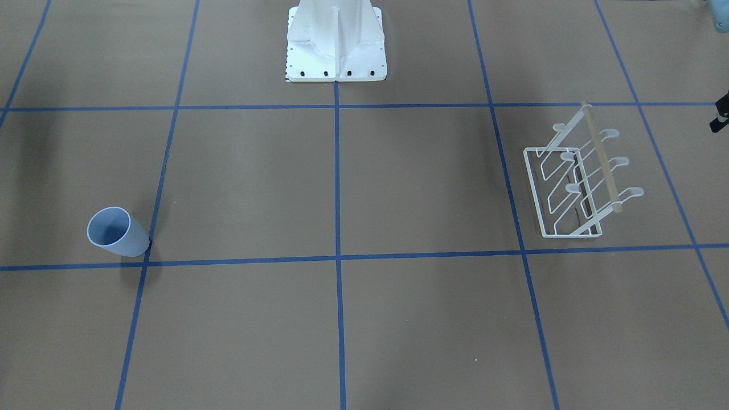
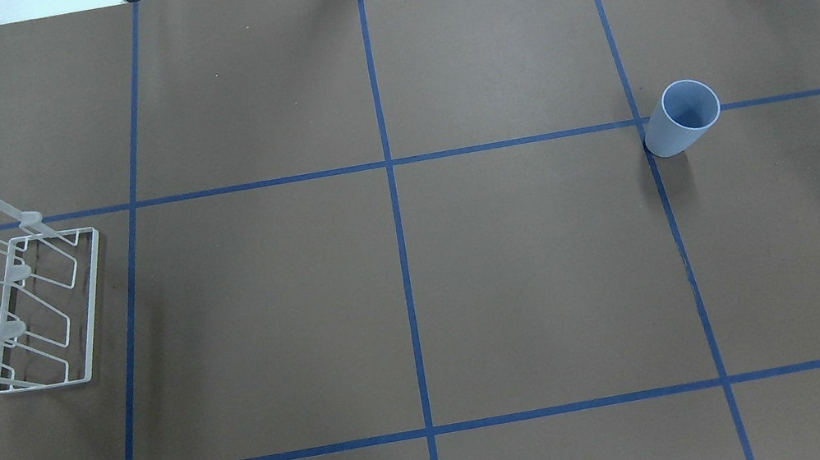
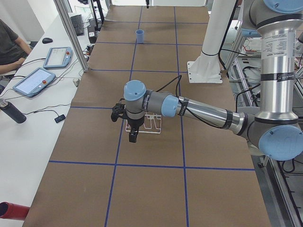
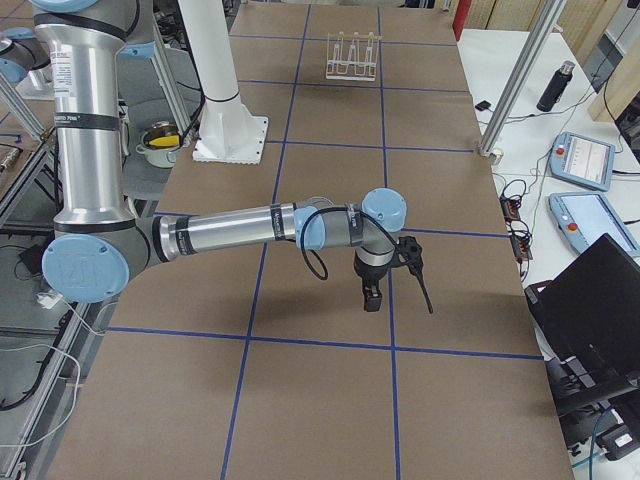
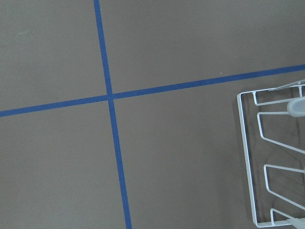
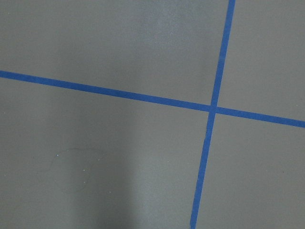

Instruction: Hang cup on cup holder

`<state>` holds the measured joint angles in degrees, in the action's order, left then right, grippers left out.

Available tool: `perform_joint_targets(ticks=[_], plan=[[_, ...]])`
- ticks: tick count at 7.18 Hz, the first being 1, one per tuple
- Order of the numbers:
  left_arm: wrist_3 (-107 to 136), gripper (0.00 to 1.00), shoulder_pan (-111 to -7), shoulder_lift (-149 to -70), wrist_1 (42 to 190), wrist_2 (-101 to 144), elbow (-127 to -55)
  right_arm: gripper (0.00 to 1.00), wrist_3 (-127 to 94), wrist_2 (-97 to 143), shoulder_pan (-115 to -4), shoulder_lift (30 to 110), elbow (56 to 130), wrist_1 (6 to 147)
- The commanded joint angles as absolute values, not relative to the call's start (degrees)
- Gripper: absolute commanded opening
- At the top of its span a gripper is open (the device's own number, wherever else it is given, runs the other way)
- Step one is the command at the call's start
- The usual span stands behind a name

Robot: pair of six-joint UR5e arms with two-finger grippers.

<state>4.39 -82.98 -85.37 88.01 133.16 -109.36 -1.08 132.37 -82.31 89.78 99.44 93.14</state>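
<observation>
My right gripper next closes on the light-blue cup's rim (image 1: pixel 93 216), farthest from the white cup holder.
The light-blue cup (image 1: pixel 118 232) stands upright, mouth up, on the brown table on the robot's right side; it also shows in the overhead view (image 2: pixel 681 118) and far off in the exterior left view (image 3: pixel 139 36). The white wire cup holder (image 2: pixel 93 300) stands on the robot's left side, its prongs bare (image 1: pixel 532 191) (image 4: pixel 352 58); its base frame shows in the left wrist view (image 5: pixel 244 157). My left gripper (image 3: pixel 134 137) hangs above the table just beside the holder. My right gripper (image 4: pixel 372 298) hangs over the table. Both show only in side views, so I cannot tell whether they are open or shut.
The robot's white base (image 1: pixel 336 45) stands at the table's middle edge. Blue tape lines grid the table. An operators' desk with tablets (image 3: pixel 33 80), a dark bottle (image 3: pixel 12 111) and a laptop (image 4: pixel 590 320) runs along the far side. A person (image 3: pixel 9 47) sits there.
</observation>
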Motion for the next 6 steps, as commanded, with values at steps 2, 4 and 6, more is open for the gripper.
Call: perform_joint_targets(ticks=[2,4,6], plan=[[4.92,0.99,-82.88,-85.34,90.59,133.15,-109.51,1.0,-1.23,132.45,-82.27,89.56,99.14,92.9],[4.83,0.98,-82.88,-85.34,91.14,133.15,-109.34,1.0,-1.41,132.89,-82.27,89.73,99.14,92.9],[4.75,0.98,-82.88,-85.69,91.14,133.15,-109.07,1.0,-1.23,132.89,-82.27,90.18,98.88,92.9]])
